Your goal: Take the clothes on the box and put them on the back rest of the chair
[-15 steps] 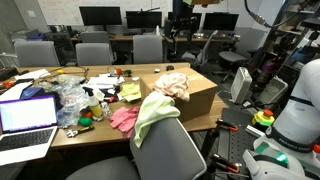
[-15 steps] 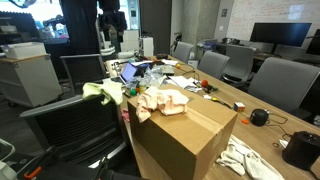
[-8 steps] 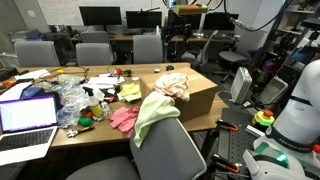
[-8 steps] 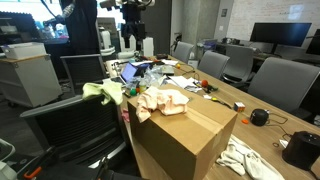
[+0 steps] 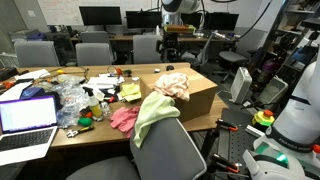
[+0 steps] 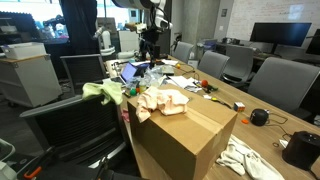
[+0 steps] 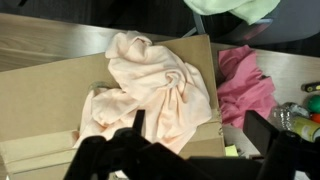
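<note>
The robot's gripper needs to next go down to the crumpled middle of the peach cloth (image 5: 173,83) (image 7: 163,92) on the cardboard box and close there.
A peach cloth (image 5: 172,85) lies crumpled on top of the cardboard box (image 5: 200,100); it also shows in an exterior view (image 6: 162,101) and in the wrist view (image 7: 150,85). A light green cloth (image 5: 150,115) hangs over the back rest of the near grey chair (image 5: 170,150), and shows as well in an exterior view (image 6: 103,92). My gripper (image 5: 172,48) hangs in the air above and behind the box, apart from the cloth. In the wrist view its fingers (image 7: 198,130) are spread wide and empty over the box (image 7: 40,95).
A pink cloth (image 5: 124,118) lies on the table beside the box, also in the wrist view (image 7: 245,85). Table clutter: laptop (image 5: 27,115), plastic bags, sticky notes. Office chairs and monitors stand behind. A white cloth (image 6: 245,160) lies on the table near the box.
The arm has swung across and come lower toward the box. The clothes have not moved.
</note>
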Robot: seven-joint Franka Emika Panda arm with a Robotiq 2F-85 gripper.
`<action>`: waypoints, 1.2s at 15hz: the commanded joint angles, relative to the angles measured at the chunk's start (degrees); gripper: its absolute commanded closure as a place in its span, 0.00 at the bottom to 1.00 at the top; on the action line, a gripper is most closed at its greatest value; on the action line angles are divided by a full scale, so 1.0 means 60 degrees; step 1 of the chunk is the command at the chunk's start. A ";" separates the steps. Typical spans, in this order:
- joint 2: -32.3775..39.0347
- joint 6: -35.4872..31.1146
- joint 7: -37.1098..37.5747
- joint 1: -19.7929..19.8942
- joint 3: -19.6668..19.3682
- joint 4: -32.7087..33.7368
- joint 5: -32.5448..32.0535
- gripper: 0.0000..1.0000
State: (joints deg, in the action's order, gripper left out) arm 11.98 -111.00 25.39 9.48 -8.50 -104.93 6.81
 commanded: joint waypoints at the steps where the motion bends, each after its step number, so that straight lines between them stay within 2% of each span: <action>1: 0.1104 -0.0004 0.0197 0.0050 -0.0166 0.0769 0.0397 0.00; 9: 0.2156 -0.0169 0.0499 0.0118 -0.0240 0.0482 0.1188 0.00; 18: 0.2321 -0.0261 0.0331 0.0388 -0.0191 -0.0062 0.2533 0.00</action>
State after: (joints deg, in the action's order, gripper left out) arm 26.43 -111.84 27.93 11.61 -9.54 -104.35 19.51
